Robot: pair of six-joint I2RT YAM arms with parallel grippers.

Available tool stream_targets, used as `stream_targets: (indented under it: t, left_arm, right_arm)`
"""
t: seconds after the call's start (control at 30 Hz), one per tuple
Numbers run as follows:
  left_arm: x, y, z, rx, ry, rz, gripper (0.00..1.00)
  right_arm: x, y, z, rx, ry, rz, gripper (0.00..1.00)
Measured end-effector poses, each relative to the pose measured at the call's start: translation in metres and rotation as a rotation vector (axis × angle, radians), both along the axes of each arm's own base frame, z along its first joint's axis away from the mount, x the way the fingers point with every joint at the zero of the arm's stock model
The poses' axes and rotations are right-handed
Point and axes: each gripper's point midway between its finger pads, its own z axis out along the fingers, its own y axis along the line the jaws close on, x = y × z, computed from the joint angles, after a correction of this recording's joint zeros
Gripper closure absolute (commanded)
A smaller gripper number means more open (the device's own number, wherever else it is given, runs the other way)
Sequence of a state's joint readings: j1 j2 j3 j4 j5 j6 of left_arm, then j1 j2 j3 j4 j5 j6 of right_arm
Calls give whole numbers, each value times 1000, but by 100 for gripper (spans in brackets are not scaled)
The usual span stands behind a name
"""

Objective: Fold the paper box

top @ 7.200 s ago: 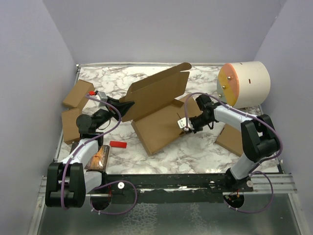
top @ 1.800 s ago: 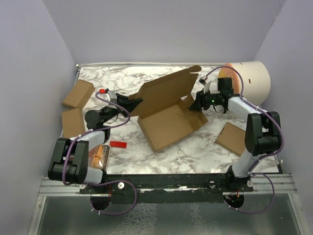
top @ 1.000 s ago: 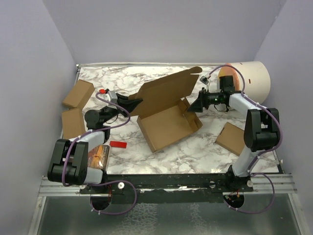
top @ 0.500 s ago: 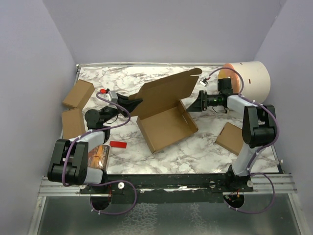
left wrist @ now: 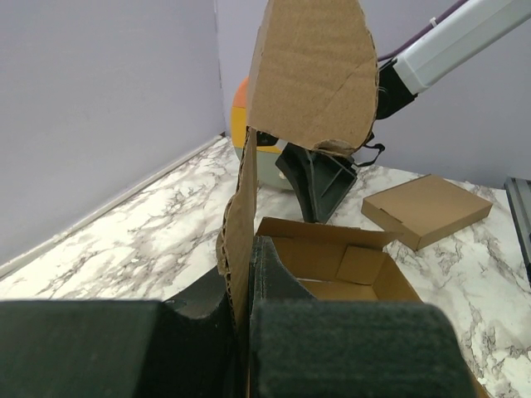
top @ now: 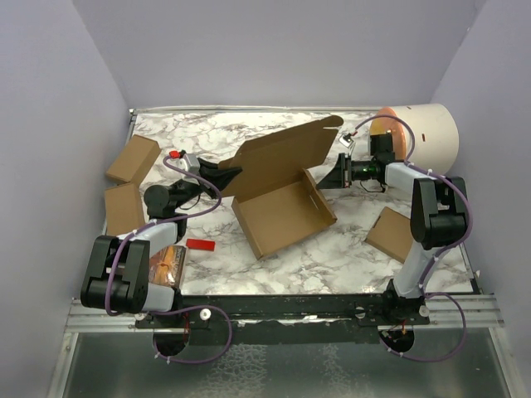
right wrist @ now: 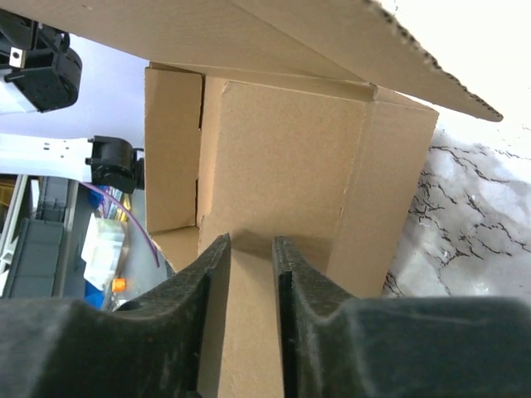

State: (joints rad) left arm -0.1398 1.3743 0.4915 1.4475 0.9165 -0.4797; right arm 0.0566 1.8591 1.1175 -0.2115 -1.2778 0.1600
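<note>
My right fingers sit outside the paper box's side; next I move them over its upper edge (top: 320, 196) and pinch it.
The paper box (top: 282, 211) lies mid-table with its lid raised along the back left. My left gripper (top: 226, 174) is shut on the lid's left edge. In the left wrist view the cardboard edge stands clamped in that gripper (left wrist: 248, 259), with the lid (left wrist: 311, 75) rising above and the tray (left wrist: 332, 269) beyond. My right gripper (top: 326, 178) points left at the box's upright right side wall. In the right wrist view this gripper (right wrist: 251, 242) has its jaws a narrow gap apart, tips against that wall (right wrist: 282, 157), gripping nothing.
A cream cylinder with an orange end (top: 419, 141) lies at the back right, just behind my right arm. Small cardboard boxes sit at the left (top: 133, 157) (top: 122, 209) and right (top: 392, 234). A red piece (top: 200, 245) and a packet (top: 168, 265) lie front left.
The right side flap went from lying flat to standing upright, and my right gripper moved up and back to press on it. Over the last half second almost nothing moved.
</note>
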Motion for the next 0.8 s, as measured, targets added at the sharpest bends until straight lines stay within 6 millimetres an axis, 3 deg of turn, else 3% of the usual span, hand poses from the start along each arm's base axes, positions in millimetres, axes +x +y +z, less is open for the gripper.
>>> stream_targets:
  t: [0.17, 0.37, 0.6, 0.8]
  left_arm:
    - [0, 0, 0, 0, 0, 0, 100]
    - [0, 0, 0, -1, 1, -1, 100]
    - [0, 0, 0, -3, 4, -2, 100]
    - [0, 0, 1, -4, 4, -3, 100]
  right_arm:
    - [4, -3, -8, -46, -12, -26, 83]
    - [11, -8, -20, -122, -34, -51, 68]
    - [12, -13, -31, -182, -56, -57, 58]
    - [10, -11, -33, -198, -69, -45, 57]
